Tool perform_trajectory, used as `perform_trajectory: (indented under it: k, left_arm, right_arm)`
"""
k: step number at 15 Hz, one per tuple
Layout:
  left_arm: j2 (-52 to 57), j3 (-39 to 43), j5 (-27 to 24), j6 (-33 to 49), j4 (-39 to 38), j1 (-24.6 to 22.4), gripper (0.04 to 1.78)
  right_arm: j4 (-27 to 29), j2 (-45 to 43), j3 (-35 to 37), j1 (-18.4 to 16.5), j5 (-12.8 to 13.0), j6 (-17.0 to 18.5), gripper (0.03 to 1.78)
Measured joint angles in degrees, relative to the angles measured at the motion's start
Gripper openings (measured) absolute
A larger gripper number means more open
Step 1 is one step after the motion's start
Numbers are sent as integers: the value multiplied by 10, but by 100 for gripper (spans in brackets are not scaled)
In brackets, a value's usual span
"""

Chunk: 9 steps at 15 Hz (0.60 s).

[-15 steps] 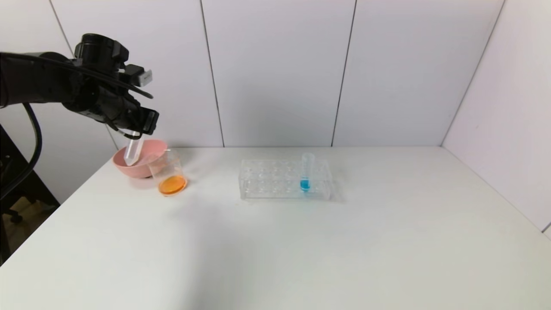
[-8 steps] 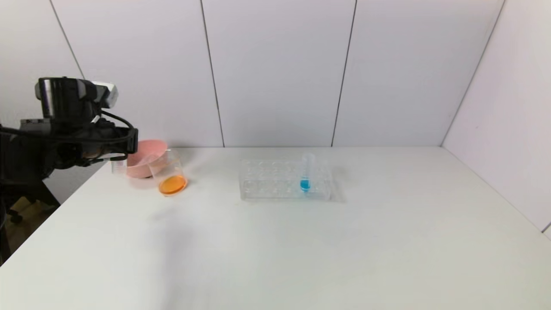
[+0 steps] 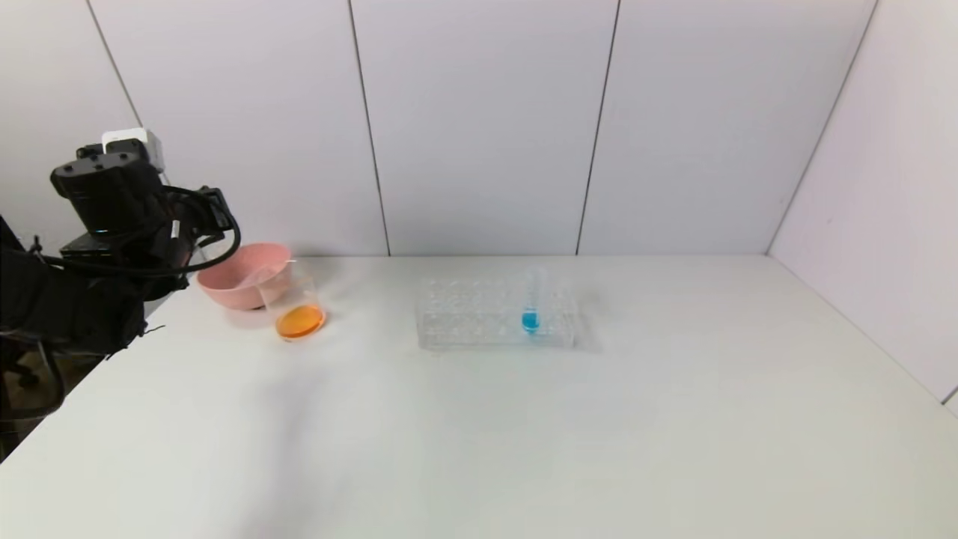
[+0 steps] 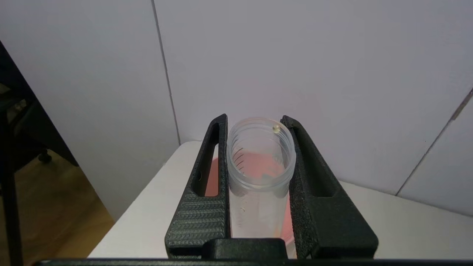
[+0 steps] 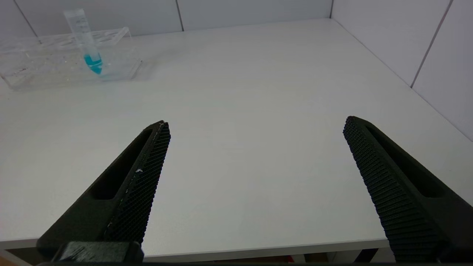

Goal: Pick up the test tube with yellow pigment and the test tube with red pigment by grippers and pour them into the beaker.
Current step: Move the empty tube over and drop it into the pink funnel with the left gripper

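My left gripper is going to release the clear empty test tube inside the pink bowl (image 3: 240, 268) (image 4: 247, 179) behind the beaker.
My left gripper (image 4: 254, 118) is shut on a clear empty test tube (image 4: 258, 207) with faint marks. The tube's open mouth faces up toward the wrist camera, and a small yellowish drop sits on its rim. In the head view the left gripper (image 3: 209, 213) hangs at the table's far left edge, beside the pink bowl (image 3: 239, 288); the tube is hidden there. The beaker (image 3: 296, 303) stands in front of the bowl with orange liquid at its bottom. No tube with yellow or red liquid shows. My right gripper (image 5: 255, 123) is open and empty over the table's front edge.
A clear tube rack (image 3: 479, 311) stands mid-table with a blue-liquid tube (image 3: 532, 299) upright in it; both show in the right wrist view, the rack (image 5: 44, 62) and the tube (image 5: 87, 44). White walls close the back and right. The floor drops off past the left edge.
My left arm has come down and swung left from above the pink bowl, and its wrist has turned. The tube, which pointed down over the bowl, no longer shows in the head view.
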<state>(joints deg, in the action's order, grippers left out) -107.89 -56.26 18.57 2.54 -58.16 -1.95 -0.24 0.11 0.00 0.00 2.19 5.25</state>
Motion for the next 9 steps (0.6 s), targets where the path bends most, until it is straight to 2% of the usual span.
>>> perform_trajectory:
  k: [6,9]
  left_arm:
    - [-136,-187,-1,26,90,-23,46]
    - [-174,-227,3,22,97,-24,46]
  right_arm:
    - [0,0,0,0,0,0,171]
    - [0,0,0,0,0,0,171]
